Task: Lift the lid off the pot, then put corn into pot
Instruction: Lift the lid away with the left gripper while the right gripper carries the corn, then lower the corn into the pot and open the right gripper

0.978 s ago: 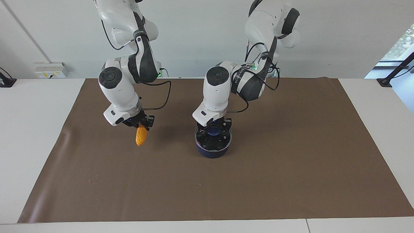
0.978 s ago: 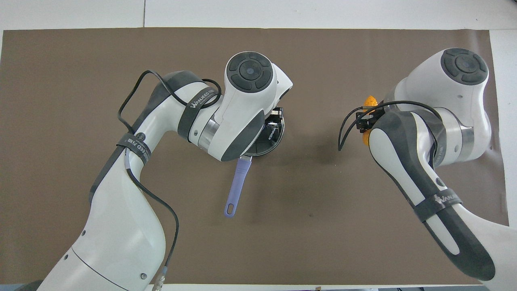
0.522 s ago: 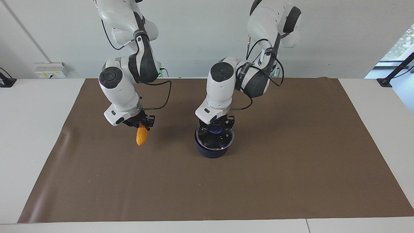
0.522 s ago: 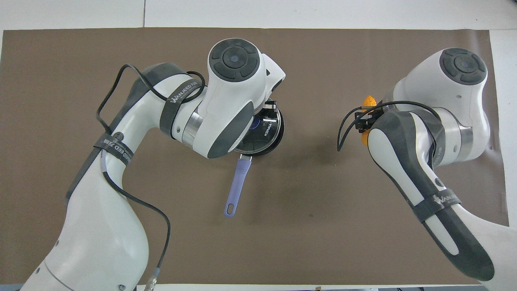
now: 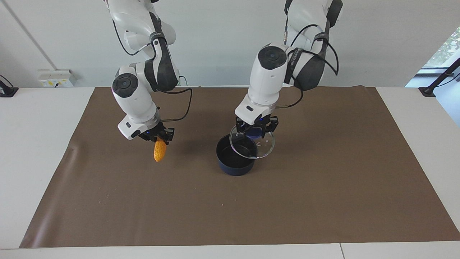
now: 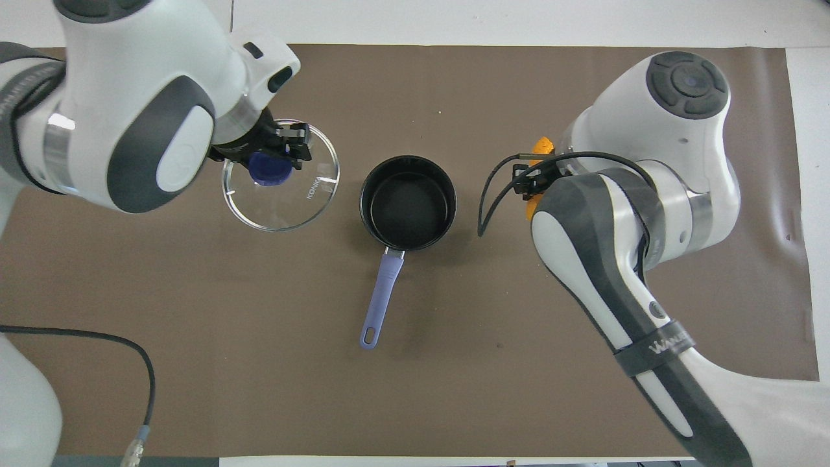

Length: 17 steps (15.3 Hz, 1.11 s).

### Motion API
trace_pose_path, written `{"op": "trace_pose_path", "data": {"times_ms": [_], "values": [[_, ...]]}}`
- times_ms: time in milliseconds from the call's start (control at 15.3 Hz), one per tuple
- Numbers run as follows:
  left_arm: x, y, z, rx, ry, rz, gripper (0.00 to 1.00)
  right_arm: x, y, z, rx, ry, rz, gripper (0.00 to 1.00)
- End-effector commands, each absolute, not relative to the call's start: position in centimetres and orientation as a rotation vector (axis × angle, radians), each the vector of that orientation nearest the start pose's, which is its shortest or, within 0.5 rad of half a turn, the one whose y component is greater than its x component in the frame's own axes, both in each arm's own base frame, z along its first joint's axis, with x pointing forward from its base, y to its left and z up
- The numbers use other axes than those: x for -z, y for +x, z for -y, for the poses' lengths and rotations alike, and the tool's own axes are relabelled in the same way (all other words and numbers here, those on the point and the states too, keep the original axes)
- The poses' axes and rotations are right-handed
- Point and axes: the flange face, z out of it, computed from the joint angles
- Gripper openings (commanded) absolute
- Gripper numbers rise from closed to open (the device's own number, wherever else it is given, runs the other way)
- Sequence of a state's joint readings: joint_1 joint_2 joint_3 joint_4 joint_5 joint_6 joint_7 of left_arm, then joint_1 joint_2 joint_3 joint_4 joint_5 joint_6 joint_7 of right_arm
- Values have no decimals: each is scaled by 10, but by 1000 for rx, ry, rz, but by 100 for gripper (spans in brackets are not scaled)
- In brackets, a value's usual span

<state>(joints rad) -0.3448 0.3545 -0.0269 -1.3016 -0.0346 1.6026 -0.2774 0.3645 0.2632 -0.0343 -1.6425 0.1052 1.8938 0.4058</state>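
The robot's left gripper should set the glass lid down on the bare brown mat (image 6: 176, 236) near the left arm's wrist.
The pot (image 5: 233, 167) stands open in the middle of the brown mat, its black inside bare. In the overhead view the pot (image 6: 407, 159) points its long blue-purple handle (image 6: 381, 298) toward the robots. My left gripper (image 5: 256, 132) is shut on the blue knob of the glass lid (image 5: 265, 146) and holds it in the air, tilted. In the overhead view the left gripper (image 6: 269, 162) has the lid (image 6: 305, 194) over the mat beside the pot, toward the left arm's end. My right gripper (image 5: 158, 139) is shut on the corn (image 5: 159, 151), which is held level over the mat. Only bits of the corn (image 6: 540, 144) show overhead.
The brown mat (image 5: 323, 201) covers most of the white table (image 5: 36, 151). Cables hang from both arms' wrists. A wall socket box (image 5: 55, 77) sits by the wall at the right arm's end.
My left gripper has lifted the lid off the pot and carried it up and toward the left arm's end. The pot now stands open. The right gripper with the corn has moved a little up and sideways.
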Motion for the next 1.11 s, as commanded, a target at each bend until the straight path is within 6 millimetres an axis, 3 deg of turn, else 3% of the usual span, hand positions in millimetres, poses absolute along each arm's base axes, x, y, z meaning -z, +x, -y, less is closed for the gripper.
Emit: {"op": "trace_pose_path", "data": {"times_ms": [0, 65, 196, 261, 391, 652, 848, 978, 1043], "values": [[-525, 621, 154, -166, -3183, -188, 2, -446, 609, -303, -91, -3048, -275, 0], [-516, 625, 119, -160, -3187, -210, 2, -441, 605, -339, -59, -3050, -251, 0], [-495, 622, 62, -94, -3194, -258, 0, -425, 594, -386, -17, -3032, -245, 1], [-480, 615, 39, -58, -3194, -259, 0, -421, 587, -400, 8, -3018, -279, 2], [-442, 602, 10, -28, -3190, -283, 0, -402, 577, -403, -26, -3034, -291, 7], [-390, 580, -2, -25, -3188, -251, 0, -383, 567, -404, -2, -3026, -280, 12], [-370, 567, -2, -60, -3189, -235, 0, -365, 566, -404, 21, -3018, -284, 13], [-360, 562, -2, -65, -3189, -228, 0, -363, 568, -399, 16, -3020, -292, 22], [-354, 560, -2, -65, -3189, -225, 0, -362, 569, -398, 15, -3021, -294, 37]]}}
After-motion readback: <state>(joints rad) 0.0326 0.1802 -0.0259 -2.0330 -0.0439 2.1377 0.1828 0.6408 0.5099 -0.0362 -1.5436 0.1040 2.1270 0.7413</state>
